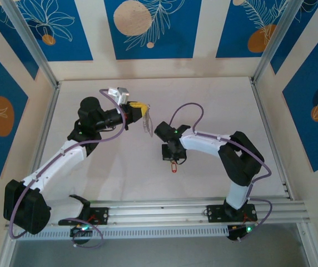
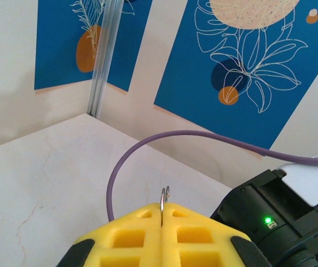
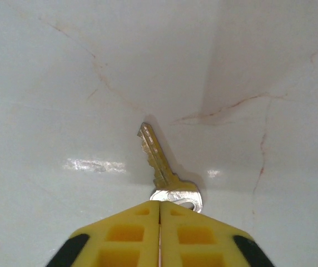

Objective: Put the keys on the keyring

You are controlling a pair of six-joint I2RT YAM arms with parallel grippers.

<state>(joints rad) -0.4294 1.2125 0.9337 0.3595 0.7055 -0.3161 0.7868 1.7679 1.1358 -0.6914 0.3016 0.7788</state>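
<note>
The silver key lies flat and slanted beside the closed fingers of my right gripper, so that gripper should open, move over and close on the small ring through its head [image 3: 181, 196] before lifting.
My left gripper [image 1: 143, 113] [image 2: 162, 210] is raised above the table, its yellow foam fingers shut on the keyring [image 2: 165, 196], a thin metal loop poking out at the tips. The keyring [image 1: 148, 124] hangs just beyond them. My right gripper [image 1: 170, 154] [image 3: 159, 203] points down at the table with its fingers pressed together. The silver key [image 3: 158, 158] lies on the table right at its tips, its head partly hidden behind the right finger; no grip on it shows. The red tag [image 1: 174, 166] lies by that gripper.
The white marbled tabletop [image 1: 214, 100] is fenced by aluminium rails [image 1: 267, 128] and blue patterned walls. A purple cable [image 2: 148, 146] arcs near the left gripper, and the right arm's black wrist [image 2: 276, 222] sits close on its right.
</note>
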